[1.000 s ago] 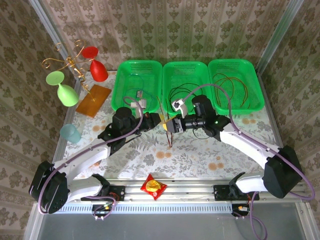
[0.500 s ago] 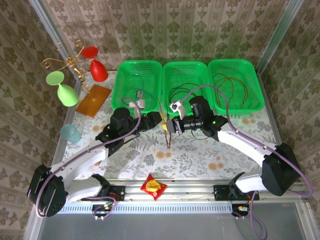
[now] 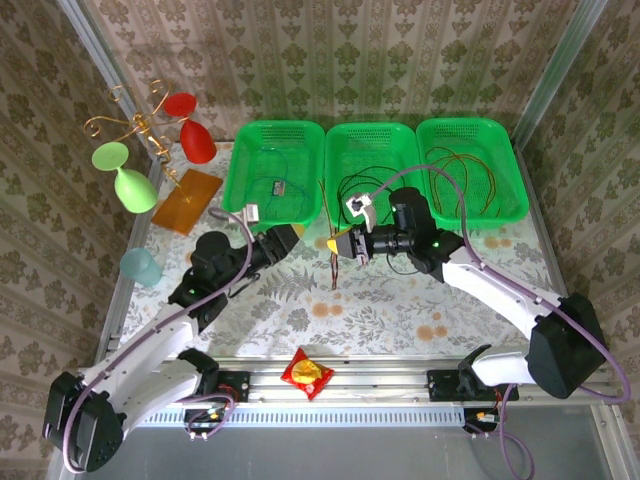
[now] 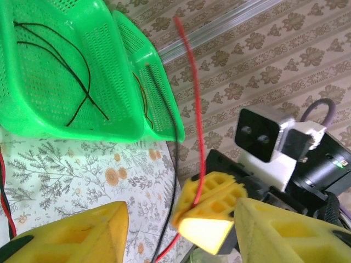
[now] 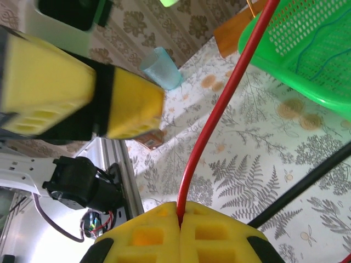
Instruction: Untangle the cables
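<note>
The black cable crosses the red cable in the robot's right gripper, so the left gripper needs to take the black cable [image 4: 166, 104] near its loose end and pull the two apart.
My right gripper [image 3: 333, 245] [image 5: 181, 211] is shut on a red cable [image 3: 334, 270] [image 5: 219, 115], which runs up from its yellow pads and hangs down to the table. A black cable [image 4: 176, 159] [image 5: 307, 183] passes just beside it. My left gripper [image 3: 285, 238] [image 4: 178, 230] stands open a short way to the left, facing the right one, with nothing between its fingers. Thin black cables [image 3: 365, 182] lie in the middle green basket [image 3: 372, 132]. Brown-orange ones [image 3: 465, 175] are in the right basket [image 3: 470, 128], and a blue-green one [image 3: 285, 165] is in the left basket [image 3: 240, 170].
Red [image 3: 195, 140] and green [image 3: 130, 185] wine glasses and a gold wire rack [image 3: 135, 125] stand at the back left beside an orange-brown board [image 3: 187, 200]. A blue cup [image 3: 140, 267] is at the left edge. A snack packet [image 3: 306, 373] lies on the front rail.
My left arm has drawn back to the left, widening the gap to the right gripper. The right gripper has stayed almost in place, shut on the red cable.
</note>
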Available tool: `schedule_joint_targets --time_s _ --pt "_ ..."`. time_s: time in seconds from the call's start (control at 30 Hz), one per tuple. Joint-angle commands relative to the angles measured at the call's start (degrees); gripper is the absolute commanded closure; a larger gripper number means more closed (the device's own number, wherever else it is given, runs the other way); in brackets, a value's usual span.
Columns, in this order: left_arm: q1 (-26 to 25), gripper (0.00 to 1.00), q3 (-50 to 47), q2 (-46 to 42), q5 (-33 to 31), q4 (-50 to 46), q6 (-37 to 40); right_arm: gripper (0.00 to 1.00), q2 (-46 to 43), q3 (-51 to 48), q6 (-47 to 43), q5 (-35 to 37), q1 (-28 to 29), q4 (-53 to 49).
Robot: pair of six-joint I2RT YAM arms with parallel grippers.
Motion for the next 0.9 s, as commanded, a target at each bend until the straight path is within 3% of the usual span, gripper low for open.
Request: schedule_joint_targets --time_s 0.0,0.13,0.5,0.87 --pt "0.80 0.46 -2.20 1.28 2.45 9.09 -4.26 1.00 -1.74 -0.31 2.55 -3.16 -0.11 3.86" --pt "0.80 0.43 -1.22 5.84 5.78 16.00 -5.95 1.00 -2.16 -0.26 4.14 -4.30 -0.11 4.88" --pt "0.82 0.41 0.72 24.58 9.71 47.26 -17.79 1.00 -4.07 -1.22 7.41 -5.93 -0.03 7.45" --pt "-1.46 0.41 5.08 31.46 10.04 50.53 -18.26 1.00 -3.77 -1.36 8.87 -8.71 0.42 8.80"
